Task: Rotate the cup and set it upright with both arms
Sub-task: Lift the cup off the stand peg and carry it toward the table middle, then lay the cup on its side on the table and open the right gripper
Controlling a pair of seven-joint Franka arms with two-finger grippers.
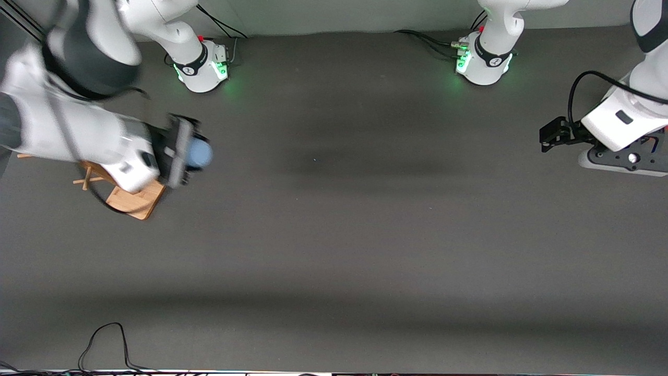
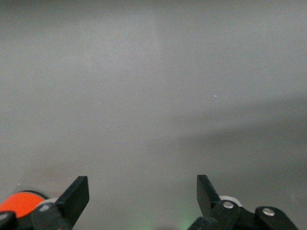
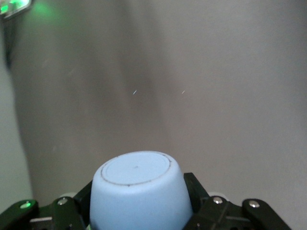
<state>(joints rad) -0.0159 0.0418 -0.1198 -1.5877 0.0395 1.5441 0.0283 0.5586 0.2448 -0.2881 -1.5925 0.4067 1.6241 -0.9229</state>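
Observation:
My right gripper will let go of the light-blue cup, and it will be set free on the table (image 1: 402, 200) between the wooden rack and my left gripper.
My right gripper (image 1: 182, 151) is shut on the light-blue cup (image 1: 200, 153) and holds it in the air beside the wooden rack, at the right arm's end of the table. The cup lies sideways, its closed base pointing toward the left arm's end. In the right wrist view the cup (image 3: 136, 187) fills the space between the black fingers (image 3: 193, 187), base away from the gripper (image 3: 141, 194); its mouth is hidden. My left gripper (image 1: 621, 159) waits at the left arm's end, open and empty (image 2: 142, 187).
A wooden rack (image 1: 133, 201) stands on the table under the right arm. An orange-red object (image 2: 19, 202) shows at the edge of the left wrist view. Black cables (image 1: 104, 344) lie along the table's near edge. The arm bases (image 1: 201, 65) glow green.

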